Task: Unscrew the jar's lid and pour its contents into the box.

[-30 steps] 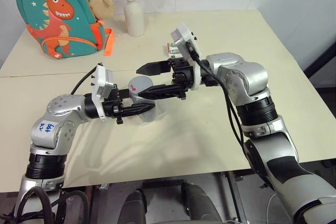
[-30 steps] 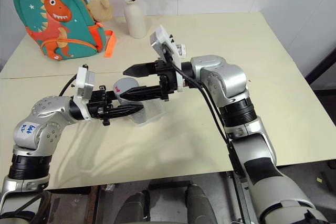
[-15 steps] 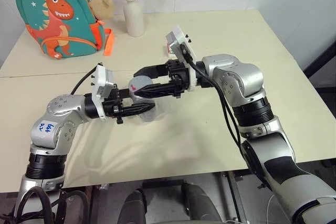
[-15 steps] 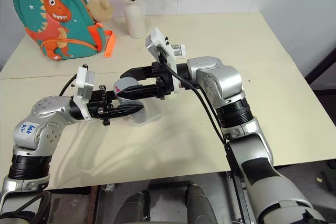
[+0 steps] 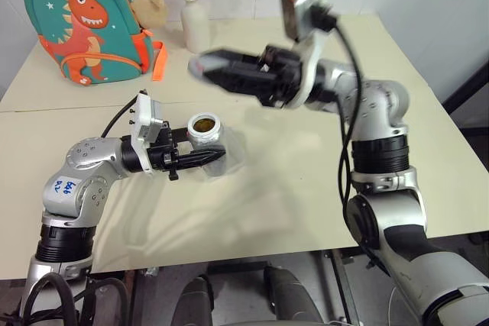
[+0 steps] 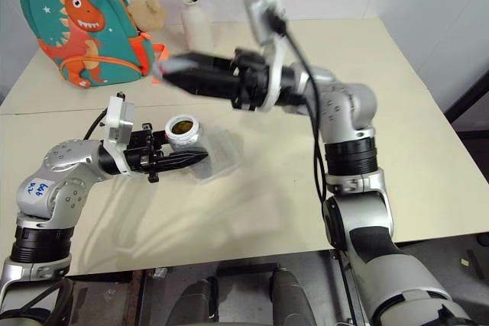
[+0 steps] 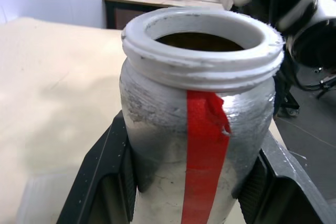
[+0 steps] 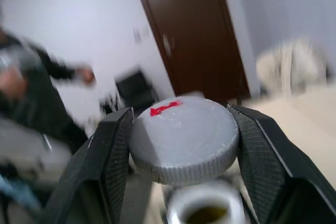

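Note:
The table point(image 5: 290, 142) is bare beside the clear box, opposite the jar. Next, my right gripper releases the grey lid on the bare table there.
The silvery-grey jar point(image 5: 205, 133) with a red stripe point(image 7: 202, 150) is held upright just above the table, and my left gripper point(image 5: 208, 150) is shut around its body. Its mouth is uncovered and the brown contents point(image 5: 203, 123) show inside. Above and slightly behind the jar, my right gripper point(image 5: 200, 63) is shut on the round grey lid point(image 8: 184, 145), which has a red mark on top. The clear plastic box point(image 6: 220, 159) lies on the table under and just right of the jar.
A dinosaur backpack point(image 5: 84, 20), a small plush toy point(image 5: 150, 8) and a white vase with flowers point(image 5: 195, 24) stand along the table's far left. A blurred person point(image 8: 23, 93) shows in the right wrist view.
My right gripper shut on the lid and rose with it, clear of the jar. The jar's mouth now shows the contents. The left gripper and jar stayed put.

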Controlling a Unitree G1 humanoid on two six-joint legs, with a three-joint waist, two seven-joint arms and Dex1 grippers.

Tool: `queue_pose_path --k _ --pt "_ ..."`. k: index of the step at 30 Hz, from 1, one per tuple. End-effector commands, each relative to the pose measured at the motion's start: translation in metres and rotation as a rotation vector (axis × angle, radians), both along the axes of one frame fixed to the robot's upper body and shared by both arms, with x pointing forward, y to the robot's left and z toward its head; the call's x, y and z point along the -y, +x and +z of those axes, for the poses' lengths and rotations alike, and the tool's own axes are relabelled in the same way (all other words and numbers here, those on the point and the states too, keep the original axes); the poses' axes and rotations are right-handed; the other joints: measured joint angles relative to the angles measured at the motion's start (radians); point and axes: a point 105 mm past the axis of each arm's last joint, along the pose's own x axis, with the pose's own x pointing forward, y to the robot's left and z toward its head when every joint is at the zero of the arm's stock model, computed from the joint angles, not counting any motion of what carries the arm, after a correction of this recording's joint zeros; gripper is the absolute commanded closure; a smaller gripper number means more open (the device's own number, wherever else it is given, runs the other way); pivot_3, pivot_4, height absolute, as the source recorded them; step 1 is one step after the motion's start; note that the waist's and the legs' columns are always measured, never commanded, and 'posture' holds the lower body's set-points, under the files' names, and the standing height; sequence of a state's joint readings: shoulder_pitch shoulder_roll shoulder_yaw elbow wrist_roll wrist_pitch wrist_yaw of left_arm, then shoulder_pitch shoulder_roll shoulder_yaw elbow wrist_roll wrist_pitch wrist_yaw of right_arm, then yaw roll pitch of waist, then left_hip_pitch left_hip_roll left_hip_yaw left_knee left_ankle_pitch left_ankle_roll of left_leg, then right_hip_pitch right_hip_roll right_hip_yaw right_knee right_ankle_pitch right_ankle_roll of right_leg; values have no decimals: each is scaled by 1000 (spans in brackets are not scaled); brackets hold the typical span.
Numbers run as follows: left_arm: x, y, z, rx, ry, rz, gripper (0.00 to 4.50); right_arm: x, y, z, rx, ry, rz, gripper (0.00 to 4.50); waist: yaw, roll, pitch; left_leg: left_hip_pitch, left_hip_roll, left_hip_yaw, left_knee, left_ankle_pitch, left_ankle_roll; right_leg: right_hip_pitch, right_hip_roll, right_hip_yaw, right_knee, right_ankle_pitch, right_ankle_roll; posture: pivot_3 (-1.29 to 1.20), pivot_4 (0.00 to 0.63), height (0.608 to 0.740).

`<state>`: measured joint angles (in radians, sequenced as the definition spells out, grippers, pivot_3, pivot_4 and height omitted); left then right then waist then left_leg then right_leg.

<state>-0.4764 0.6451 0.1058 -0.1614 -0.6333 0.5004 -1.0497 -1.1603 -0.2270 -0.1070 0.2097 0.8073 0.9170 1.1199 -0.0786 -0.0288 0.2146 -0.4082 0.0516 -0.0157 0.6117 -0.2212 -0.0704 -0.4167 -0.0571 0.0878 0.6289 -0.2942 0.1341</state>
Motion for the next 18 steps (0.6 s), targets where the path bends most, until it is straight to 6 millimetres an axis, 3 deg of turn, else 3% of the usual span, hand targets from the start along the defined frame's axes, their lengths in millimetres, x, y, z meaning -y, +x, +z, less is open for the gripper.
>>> queue_pose_path --k 1,4,7,10,13,18 --pt "-3 -5 6 28 7 0 2519 27 17 2 30 15 -175 1895 0 0 0 0 0 0 0 0 0 0 0 0 0 0 0 0 150 740" --pt "-6 -5 9 27 4 10 2519 50 44 -26 64 -58 -399 1895 1 0 0 0 0 0 0 0 0 0 0 0 -1 0 0 0 150 740" --pt "-9 -5 11 26 2 18 2519 73 60 -82 164 -252 -543 1895 2 0 0 0 0 1 0 0 0 0 0 0 -2 0 0 0 150 740" --pt "-11 -3 12 28 6 23 2519 100 78 -124 109 -286 -672 1895 0 0 0 -1 0 1 0 0 1 0 0 1 -3 0 1 0 150 740" --pt "-10 -2 14 31 7 17 2519 113 86 -151 97 -292 -758 1895 -9 0 0 0 0 3 0 0 1 0 0 2 -2 0 1 0 150 740" --pt "-8 -1 18 39 5 16 2519 123 95 -177 75 -285 -856 1895 -8 0 0 2 0 3 0 0 0 1 1 3 0 0 1 0 150 740"
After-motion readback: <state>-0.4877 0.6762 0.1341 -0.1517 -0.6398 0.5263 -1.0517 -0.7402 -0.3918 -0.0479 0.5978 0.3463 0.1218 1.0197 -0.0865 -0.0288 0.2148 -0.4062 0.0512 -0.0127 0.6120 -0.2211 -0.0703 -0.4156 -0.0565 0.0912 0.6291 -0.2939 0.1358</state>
